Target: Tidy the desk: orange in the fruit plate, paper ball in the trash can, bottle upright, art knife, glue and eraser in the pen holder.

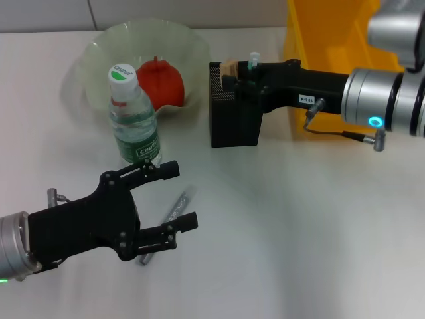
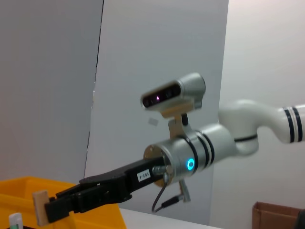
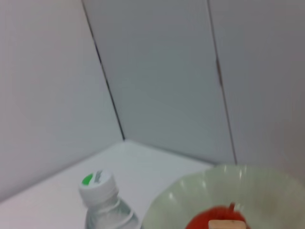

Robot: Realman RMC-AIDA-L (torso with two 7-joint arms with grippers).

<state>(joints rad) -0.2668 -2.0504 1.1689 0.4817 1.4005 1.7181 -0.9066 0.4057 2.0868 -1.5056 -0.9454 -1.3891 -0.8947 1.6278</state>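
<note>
Next, I let go of the tan eraser with my right gripper inside the black mesh pen holder (image 1: 232, 91) beside the glue stick.
My right gripper (image 1: 230, 78) is shut on the tan eraser (image 1: 229, 67) and holds it over the top of the black mesh pen holder (image 1: 234, 123). The eraser also shows in the left wrist view (image 2: 40, 208) and the right wrist view (image 3: 228, 224). A small glue stick (image 1: 253, 61) stands up just behind the gripper. My left gripper (image 1: 178, 197) is open and hovers above the grey art knife (image 1: 176, 207), which lies on the table. The bottle (image 1: 133, 119) stands upright. The orange (image 1: 161, 82) lies in the pale-green fruit plate (image 1: 106, 46). The paper ball is out of view.
The yellow trash can (image 1: 325, 40) stands at the back right, behind my right arm. The bottle stands close in front of the fruit plate and just beyond my left gripper. White table (image 1: 299, 232) stretches to the front right.
</note>
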